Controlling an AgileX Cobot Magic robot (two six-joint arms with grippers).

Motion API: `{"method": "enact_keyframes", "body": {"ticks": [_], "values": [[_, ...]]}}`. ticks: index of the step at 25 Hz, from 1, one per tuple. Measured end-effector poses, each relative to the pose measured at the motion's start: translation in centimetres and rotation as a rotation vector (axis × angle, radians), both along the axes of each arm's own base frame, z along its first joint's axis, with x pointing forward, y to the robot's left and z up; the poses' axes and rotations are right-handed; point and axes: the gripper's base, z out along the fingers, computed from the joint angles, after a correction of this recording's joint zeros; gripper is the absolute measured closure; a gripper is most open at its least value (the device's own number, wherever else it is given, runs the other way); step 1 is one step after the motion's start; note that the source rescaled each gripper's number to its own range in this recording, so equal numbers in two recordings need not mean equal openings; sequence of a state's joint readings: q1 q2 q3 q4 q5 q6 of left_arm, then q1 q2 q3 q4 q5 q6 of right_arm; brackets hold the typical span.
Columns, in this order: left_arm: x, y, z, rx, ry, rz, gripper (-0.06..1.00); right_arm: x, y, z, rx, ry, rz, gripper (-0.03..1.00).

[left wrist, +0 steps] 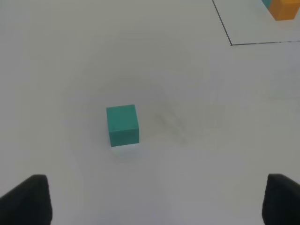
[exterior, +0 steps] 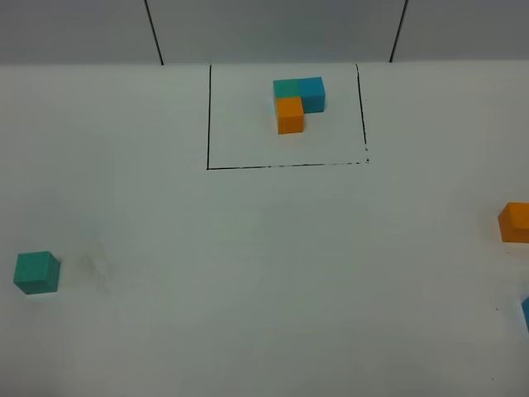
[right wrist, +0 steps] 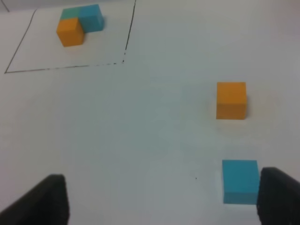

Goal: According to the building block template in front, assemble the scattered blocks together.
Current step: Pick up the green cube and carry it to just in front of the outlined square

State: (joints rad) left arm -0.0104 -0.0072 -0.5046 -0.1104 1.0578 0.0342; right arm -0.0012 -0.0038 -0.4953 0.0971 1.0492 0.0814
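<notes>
The robot's left gripper needs to close on opposite sides of the loose teal cube (exterior: 37, 273) (left wrist: 123, 125), since that cube sits apart from the template.
The template (exterior: 297, 102) is an L of teal, blue and orange cubes inside a thin black rectangle at the back middle; it also shows in the right wrist view (right wrist: 78, 25). The loose teal cube (exterior: 36, 272) sits at the far left, and in the left wrist view (left wrist: 123, 124) it lies ahead of my open left gripper (left wrist: 154, 199), apart from it. The loose orange cube (exterior: 514, 222) and blue cube (exterior: 526, 313) are at the right edge. In the right wrist view the orange cube (right wrist: 231, 100) lies ahead and the blue cube (right wrist: 240, 181) lies beside one finger (right wrist: 281, 194) of my open right gripper (right wrist: 164, 199).
The white table (exterior: 273, 273) carries the black frame line (exterior: 285, 166). A grey back wall (exterior: 273, 29) with dark seams stands behind the table's far edge. Neither arm shows in the high view.
</notes>
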Motion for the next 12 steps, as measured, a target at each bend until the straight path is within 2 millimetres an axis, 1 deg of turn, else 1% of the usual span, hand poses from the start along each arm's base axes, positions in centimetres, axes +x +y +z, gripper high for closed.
{"method": "enact_keyframes", "body": {"ticks": [12], "values": [[0.0, 0.0, 0.0, 0.0, 0.0, 0.0, -0.03, 0.0, 0.0, 0.0, 0.0, 0.0, 0.0, 0.32]]}}
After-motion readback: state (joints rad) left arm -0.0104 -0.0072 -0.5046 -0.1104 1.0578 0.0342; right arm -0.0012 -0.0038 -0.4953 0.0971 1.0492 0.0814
